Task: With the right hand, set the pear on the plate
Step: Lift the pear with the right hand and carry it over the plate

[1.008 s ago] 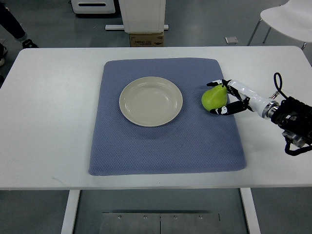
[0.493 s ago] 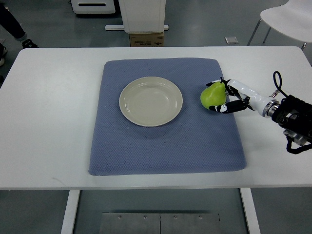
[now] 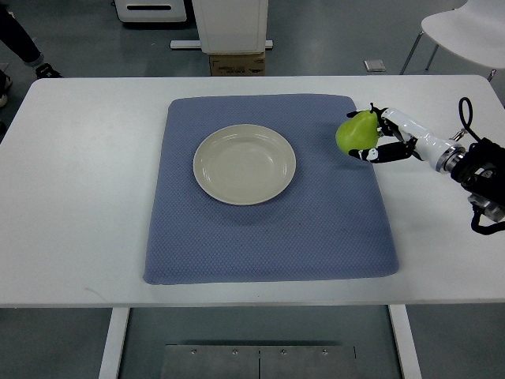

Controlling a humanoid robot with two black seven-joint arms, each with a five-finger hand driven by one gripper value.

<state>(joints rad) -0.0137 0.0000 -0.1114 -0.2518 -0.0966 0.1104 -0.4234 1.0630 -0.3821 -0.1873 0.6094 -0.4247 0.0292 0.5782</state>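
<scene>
Next, my right gripper releases the green pear near the middle of the pale round plate [image 3: 253, 155] on the blue mat.
A green pear [image 3: 356, 131] is held in my right hand [image 3: 377, 136], whose black-tipped fingers are shut around it above the right edge of the blue mat [image 3: 268, 229]. The arm comes in from the right edge of the picture. A pale round plate [image 3: 245, 164] lies on the mat's middle, to the left of the pear and apart from it, with nothing on it. The left arm does not show.
The mat lies on a white table [image 3: 79, 197]. A white chair [image 3: 465, 31] stands beyond the table's far right corner, and a cardboard box [image 3: 237, 63] and a white cabinet base sit on the floor past the far edge.
The right hand has lifted the pear off the mat and carried it up and slightly to the right. The plate has not moved.
</scene>
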